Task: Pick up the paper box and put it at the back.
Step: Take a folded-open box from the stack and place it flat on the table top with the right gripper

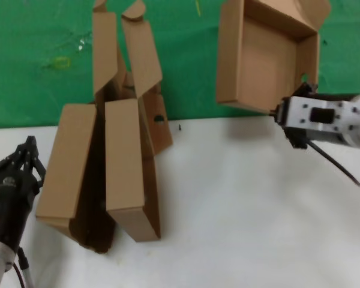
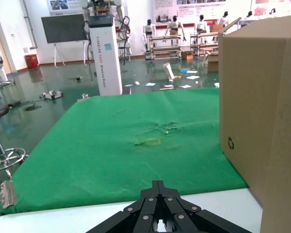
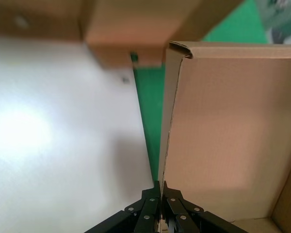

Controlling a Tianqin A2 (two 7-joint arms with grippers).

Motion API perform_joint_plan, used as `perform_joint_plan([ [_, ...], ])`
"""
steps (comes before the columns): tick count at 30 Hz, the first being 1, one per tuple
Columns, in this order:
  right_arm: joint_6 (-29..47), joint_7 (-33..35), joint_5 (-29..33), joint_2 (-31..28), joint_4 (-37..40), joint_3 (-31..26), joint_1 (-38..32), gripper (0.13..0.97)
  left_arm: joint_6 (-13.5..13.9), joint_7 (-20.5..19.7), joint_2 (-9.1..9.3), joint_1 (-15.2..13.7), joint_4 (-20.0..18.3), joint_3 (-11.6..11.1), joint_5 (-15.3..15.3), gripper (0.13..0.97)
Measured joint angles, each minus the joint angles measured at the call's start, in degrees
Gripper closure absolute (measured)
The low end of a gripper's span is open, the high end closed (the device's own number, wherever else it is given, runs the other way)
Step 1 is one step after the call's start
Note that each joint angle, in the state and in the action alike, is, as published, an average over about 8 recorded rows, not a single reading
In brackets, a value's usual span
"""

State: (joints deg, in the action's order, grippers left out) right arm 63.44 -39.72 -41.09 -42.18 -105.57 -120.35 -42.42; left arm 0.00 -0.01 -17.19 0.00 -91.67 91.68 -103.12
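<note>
The robot's right gripper will set the paper box down flat on the green cloth (image 1: 235,80) beside the standing cartons.
The paper box (image 1: 264,54) is an open shallow brown carton with a small hole in one wall. It hangs tilted in the air over the green cloth (image 1: 36,66) at the back right. My right gripper (image 1: 278,114) is shut on the box's near wall, by its lower corner. In the right wrist view the jaws (image 3: 161,187) pinch that thin wall (image 3: 166,121), with the box's inside (image 3: 233,131) on one side. My left gripper (image 1: 29,144) is shut and empty at the front left, next to the standing cartons. Its closed tips (image 2: 158,184) point at the cloth (image 2: 116,141).
Two like brown cartons (image 1: 108,162) stand on edge at the left, straddling the white tabletop (image 1: 246,216) and the cloth's edge. One carton wall (image 2: 262,107) rises close beside the left gripper. A yellowish mark (image 1: 61,62) lies on the cloth.
</note>
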Motion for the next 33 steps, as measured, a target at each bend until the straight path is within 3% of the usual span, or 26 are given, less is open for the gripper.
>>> perform_joint_plan([
  [6,8.27,-2.33,12.38,9.57,8.94,-5.34,-8.22,0.946,0.00,0.00,0.00,0.00,0.00,0.00,0.00,0.954],
  [13,11.81,0.13,20.52,19.59,20.66,-8.49,-14.19,0.946,0.00,0.00,0.00,0.00,0.00,0.00,0.00,0.954],
  [22,13.21,1.84,24.30,27.78,30.95,-9.71,-17.32,0.946,0.00,0.00,0.00,0.00,0.00,0.00,0.00,0.954],
  [33,13.32,1.52,25.50,32.61,37.89,-9.24,-19.63,0.946,0.00,0.00,0.00,0.00,0.00,0.00,0.00,0.954],
])
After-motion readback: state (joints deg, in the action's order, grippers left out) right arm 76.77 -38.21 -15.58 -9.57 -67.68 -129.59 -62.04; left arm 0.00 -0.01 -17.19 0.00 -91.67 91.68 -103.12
